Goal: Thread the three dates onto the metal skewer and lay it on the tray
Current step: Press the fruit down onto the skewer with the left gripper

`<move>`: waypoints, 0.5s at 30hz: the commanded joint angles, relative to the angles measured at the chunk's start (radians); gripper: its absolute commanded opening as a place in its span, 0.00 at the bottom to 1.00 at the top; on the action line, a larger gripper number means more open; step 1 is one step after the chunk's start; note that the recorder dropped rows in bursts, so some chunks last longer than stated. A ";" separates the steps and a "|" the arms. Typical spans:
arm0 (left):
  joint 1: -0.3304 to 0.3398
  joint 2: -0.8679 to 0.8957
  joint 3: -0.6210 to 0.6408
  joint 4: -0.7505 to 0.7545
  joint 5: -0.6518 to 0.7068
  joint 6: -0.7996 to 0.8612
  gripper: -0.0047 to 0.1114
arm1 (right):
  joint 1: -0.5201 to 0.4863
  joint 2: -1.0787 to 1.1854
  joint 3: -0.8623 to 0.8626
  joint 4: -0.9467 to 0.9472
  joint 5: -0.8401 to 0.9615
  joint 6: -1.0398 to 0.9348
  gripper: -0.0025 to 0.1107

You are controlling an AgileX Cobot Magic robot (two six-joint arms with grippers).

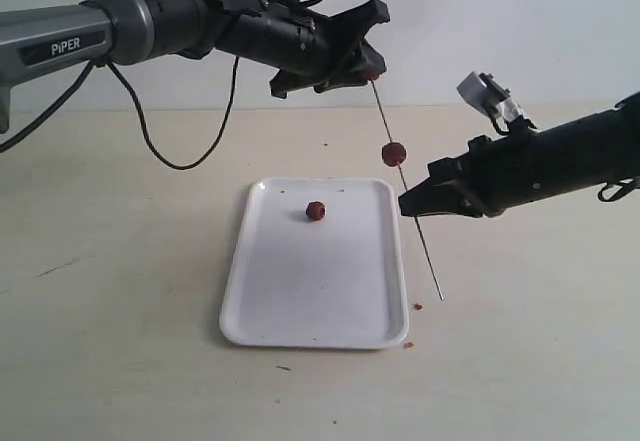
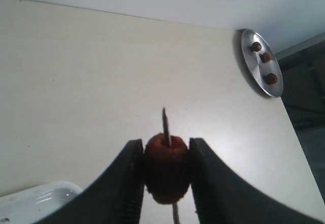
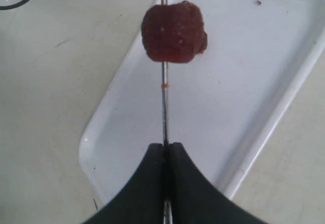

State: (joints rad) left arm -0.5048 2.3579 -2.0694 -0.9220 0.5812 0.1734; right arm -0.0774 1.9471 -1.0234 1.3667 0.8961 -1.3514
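Next, my left gripper should push its date down the metal skewer and release it a short way [image 1: 396,79] above the second date.
My left gripper [image 1: 372,69] is raised above the table's far side and shut on one date [image 2: 167,169]. The metal skewer [image 1: 412,219] runs through that date, and its tip [image 2: 164,118] pokes out beyond it. A second date [image 1: 394,153] sits lower on the slanted rod, also seen close up as date [image 3: 173,24]. My right gripper [image 1: 408,204] is shut on the skewer [image 3: 164,107] below that date, over the tray's right rim. The third date [image 1: 316,210] lies loose on the white tray [image 1: 300,311].
Small brown crumbs [image 1: 418,306] lie on the table by the tray's right front corner. In the left wrist view a round metal plate [image 2: 254,69] carries three more small brown lumps. A black cable [image 1: 165,151] hangs from the left arm.
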 commanded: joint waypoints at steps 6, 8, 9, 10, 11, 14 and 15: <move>-0.037 -0.001 -0.002 0.014 0.024 0.032 0.31 | -0.004 -0.003 -0.022 0.200 -0.021 -0.162 0.02; -0.039 -0.001 -0.002 0.029 0.038 0.032 0.31 | -0.004 -0.003 -0.022 0.263 -0.025 -0.219 0.02; -0.039 -0.001 -0.002 0.034 0.048 0.032 0.31 | -0.004 -0.003 -0.022 0.293 -0.031 -0.238 0.02; -0.039 -0.001 -0.002 0.041 0.061 0.032 0.31 | -0.004 -0.003 -0.022 0.347 -0.039 -0.273 0.02; -0.039 -0.001 -0.002 0.046 0.067 0.032 0.31 | -0.004 -0.003 -0.022 0.365 -0.039 -0.291 0.02; -0.041 -0.001 -0.002 0.050 0.076 0.049 0.31 | -0.004 -0.003 -0.022 0.378 -0.039 -0.312 0.02; -0.043 -0.001 -0.002 0.050 0.076 0.056 0.31 | -0.004 -0.003 -0.022 0.378 -0.039 -0.317 0.02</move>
State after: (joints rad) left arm -0.5409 2.3579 -2.0727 -0.9056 0.6267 0.2094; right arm -0.0774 1.9533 -1.0331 1.6766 0.8452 -1.6232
